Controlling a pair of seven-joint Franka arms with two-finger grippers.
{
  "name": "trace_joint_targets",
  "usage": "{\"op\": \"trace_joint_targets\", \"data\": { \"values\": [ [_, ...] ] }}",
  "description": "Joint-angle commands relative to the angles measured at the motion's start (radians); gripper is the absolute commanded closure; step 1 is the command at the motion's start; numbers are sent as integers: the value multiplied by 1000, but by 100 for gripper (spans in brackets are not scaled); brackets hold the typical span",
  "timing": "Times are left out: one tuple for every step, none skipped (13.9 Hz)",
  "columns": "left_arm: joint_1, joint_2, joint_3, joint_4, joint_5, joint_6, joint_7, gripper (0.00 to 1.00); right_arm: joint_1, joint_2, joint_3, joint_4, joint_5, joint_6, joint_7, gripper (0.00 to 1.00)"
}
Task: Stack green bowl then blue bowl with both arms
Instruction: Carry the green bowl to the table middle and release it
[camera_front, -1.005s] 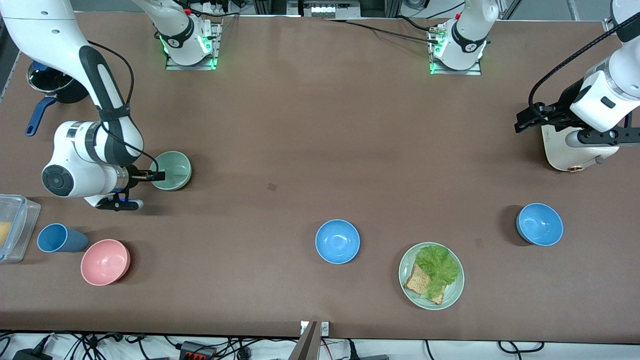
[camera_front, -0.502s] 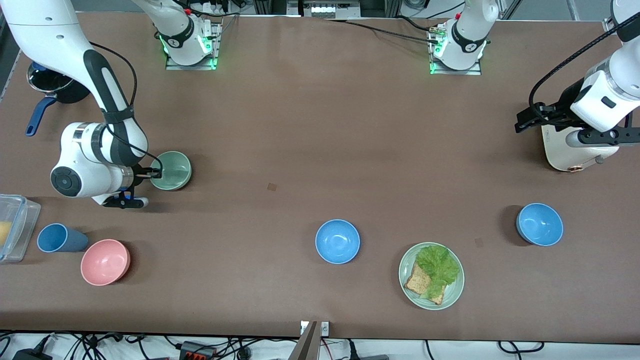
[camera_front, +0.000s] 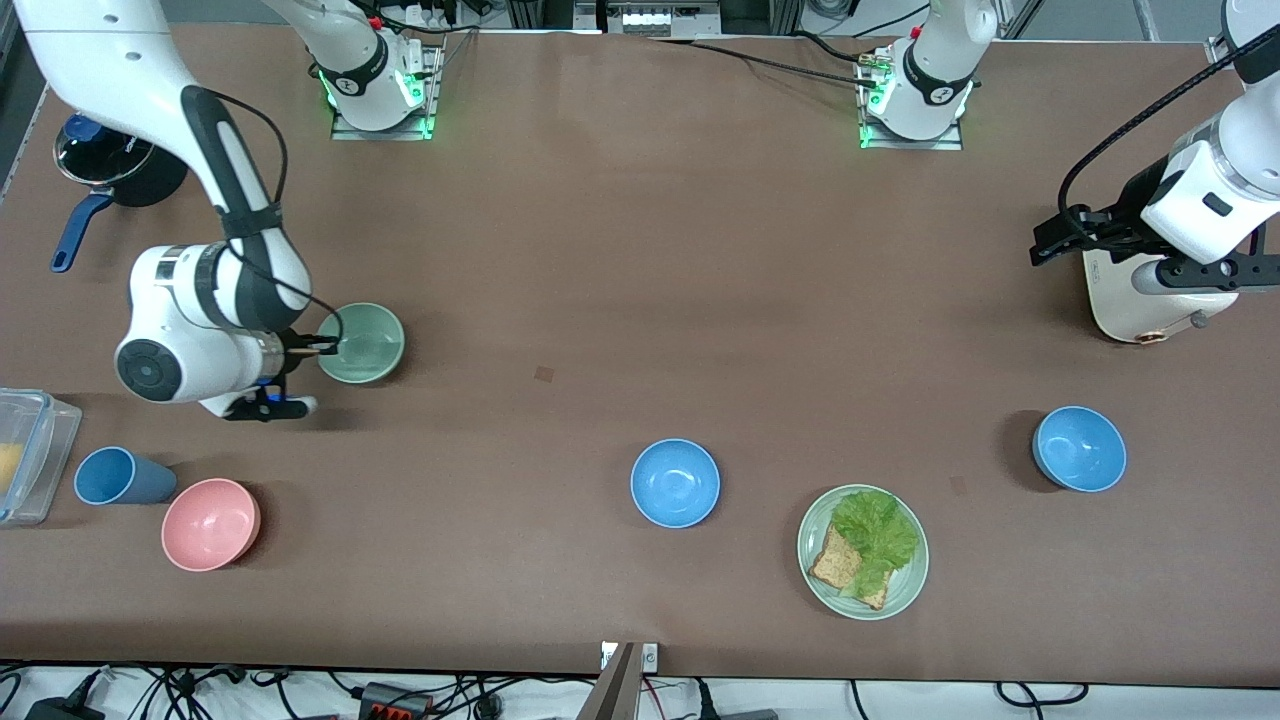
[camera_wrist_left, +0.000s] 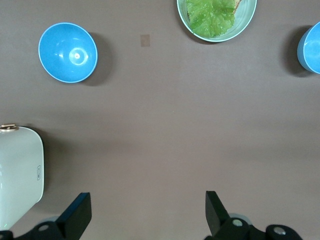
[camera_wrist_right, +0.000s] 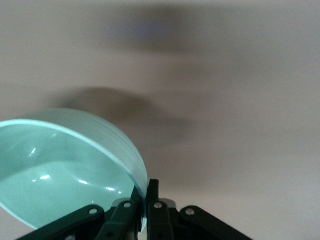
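The green bowl, hanging tilted just above the table, will be let go by my right gripper on bare table (camera_front: 630, 313) between the blue bowl in mid-table and the arm mounts.
The pale green bowl (camera_front: 364, 343) hangs tilted just above the table toward the right arm's end, its rim pinched by my right gripper (camera_front: 327, 348); the right wrist view shows the fingers shut on the bowl's (camera_wrist_right: 65, 170) edge. One blue bowl (camera_front: 675, 483) sits mid-table near the front camera. A second blue bowl (camera_front: 1079, 449) sits toward the left arm's end; both show in the left wrist view (camera_wrist_left: 68, 52) (camera_wrist_left: 310, 49). My left gripper (camera_wrist_left: 145, 217) is open and empty, held high over the table beside a white appliance (camera_front: 1130, 300), and waits.
A green plate with lettuce and toast (camera_front: 863, 551) lies between the two blue bowls. A pink bowl (camera_front: 210, 524), a blue cup (camera_front: 115, 476) and a clear container (camera_front: 25, 455) stand near the right arm's end. A dark pot (camera_front: 115, 170) is farther back.
My right gripper has carried the green bowl a short way toward the table's middle, with the bowl lifted and tilted. The left arm has not moved.
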Motion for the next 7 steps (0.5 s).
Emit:
{"op": "trace_joint_targets", "data": {
  "values": [
    [1,23,1,40,-11,-24,5,0,105,1,49,85,83,-61,78,100],
    [1,23,2,40,-8,-24,5,0,160,1,51,86,104,-51,127,100],
    [1,24,2,40,-8,-24,5,0,226,7,51,90,112,-37,182,100],
    [1,24,2,40,-8,-24,9,0,273,14,51,94,131,-3,242,100],
    [2,24,2,40,-8,-24,6,0,316,24,51,94,158,38,311,100],
    [1,24,2,40,-9,-24,5,0,375,39,51,96,172,70,354,100],
    [1,24,2,40,-8,-24,5,0,421,60,51,97,178,96,389,100]
  ]
}}
